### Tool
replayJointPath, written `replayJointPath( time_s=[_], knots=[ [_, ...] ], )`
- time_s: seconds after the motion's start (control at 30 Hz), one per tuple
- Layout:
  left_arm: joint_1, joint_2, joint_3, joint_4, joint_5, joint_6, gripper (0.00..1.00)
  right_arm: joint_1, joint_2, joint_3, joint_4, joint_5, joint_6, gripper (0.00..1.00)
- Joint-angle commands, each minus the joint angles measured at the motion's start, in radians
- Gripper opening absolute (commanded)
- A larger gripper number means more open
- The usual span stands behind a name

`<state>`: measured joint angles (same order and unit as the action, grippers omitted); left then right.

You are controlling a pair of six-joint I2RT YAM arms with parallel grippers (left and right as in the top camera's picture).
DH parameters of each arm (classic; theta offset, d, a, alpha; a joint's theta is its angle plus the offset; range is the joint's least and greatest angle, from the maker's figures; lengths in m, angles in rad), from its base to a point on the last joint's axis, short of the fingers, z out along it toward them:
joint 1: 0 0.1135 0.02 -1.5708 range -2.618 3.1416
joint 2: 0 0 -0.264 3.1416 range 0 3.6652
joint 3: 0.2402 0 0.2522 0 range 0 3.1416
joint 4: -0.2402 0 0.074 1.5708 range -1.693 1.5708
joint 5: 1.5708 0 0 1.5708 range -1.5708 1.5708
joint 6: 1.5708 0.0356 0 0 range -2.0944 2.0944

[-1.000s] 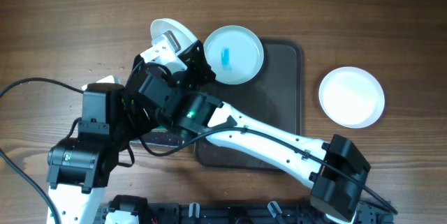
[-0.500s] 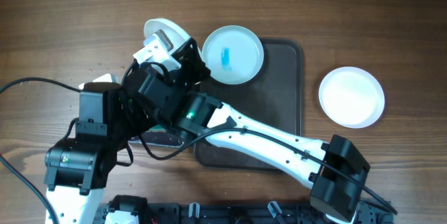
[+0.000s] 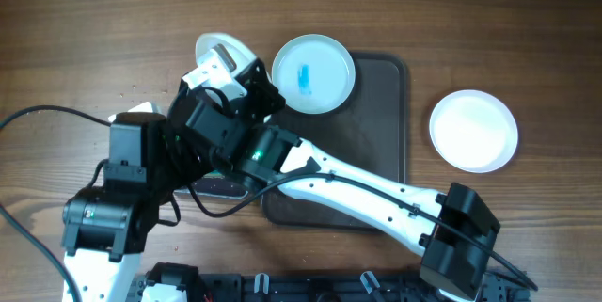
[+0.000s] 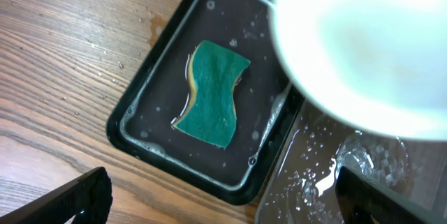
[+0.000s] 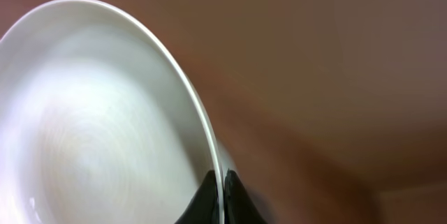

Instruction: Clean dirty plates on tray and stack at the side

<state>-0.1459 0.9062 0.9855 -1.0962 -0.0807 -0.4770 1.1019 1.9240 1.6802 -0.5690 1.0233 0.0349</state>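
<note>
My right gripper has the white plate. It will let go of it on top of the clean plate (image 3: 473,131) that lies on the table.
My right gripper (image 5: 220,197) is shut on the rim of a white plate (image 5: 91,112) and holds it tilted in the air. In the overhead view this plate (image 3: 214,46) pokes out above the small black tray, left of the dark brown tray (image 3: 376,151). It also fills the top right of the left wrist view (image 4: 363,49). A second plate (image 3: 313,73) with a blue smear lies at the tray's far edge. A third, clean plate (image 3: 473,130) lies on the table to the right of the tray. My left gripper (image 4: 230,203) is open and empty, high above the trays' edges.
A small black tray (image 4: 140,105) holds water and a green-yellow sponge (image 4: 211,91); it sits just left of the wet brown tray (image 4: 314,175). In the overhead view both arms cover it. A black cable (image 3: 28,119) runs across the left of the table.
The right gripper and its held plate shifted slightly left and then back a little. The other plates and the tray have not moved.
</note>
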Motion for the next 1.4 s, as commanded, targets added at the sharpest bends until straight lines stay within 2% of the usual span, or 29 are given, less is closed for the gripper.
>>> replayJointPath(
  time_s=[0.0, 0.13, 0.23, 0.43, 0.6, 1.03, 1.2, 1.37],
  knots=[
    [-0.013, 0.018, -0.015, 0.006, 0.004, -0.006, 1.00, -0.065, -0.053, 0.022, -0.073, -0.445, 0.266, 0.04],
    [-0.013, 0.018, -0.015, 0.006, 0.004, -0.006, 1.00, -0.149, -0.130, 0.022, -0.076, -0.898, 0.254, 0.04],
    [-0.013, 0.018, -0.015, 0.006, 0.004, -0.006, 1.00, -0.214, -0.196, 0.022, -0.087, -1.135, 0.267, 0.04],
    [-0.013, 0.018, -0.015, 0.006, 0.004, -0.006, 1.00, -0.403, -0.277, 0.022, -0.229, -1.192, 0.439, 0.04],
    [-0.013, 0.018, -0.015, 0.006, 0.004, -0.006, 1.00, -0.651, -0.286, 0.021, -0.340, -1.390, 0.435, 0.04],
    [-0.013, 0.018, -0.015, 0.006, 0.004, -0.006, 1.00, -1.347, -0.285, -0.006, -0.602, -1.373, 0.311, 0.04],
    [-0.013, 0.018, -0.015, 0.006, 0.004, -0.006, 1.00, -1.599, -0.284, -0.160, -0.608, -1.326, 0.280, 0.04],
    [-0.013, 0.018, -0.015, 0.006, 0.004, -0.006, 1.00, -1.754, -0.284, -0.411, -0.522, -1.350, 0.261, 0.04]
  ],
)
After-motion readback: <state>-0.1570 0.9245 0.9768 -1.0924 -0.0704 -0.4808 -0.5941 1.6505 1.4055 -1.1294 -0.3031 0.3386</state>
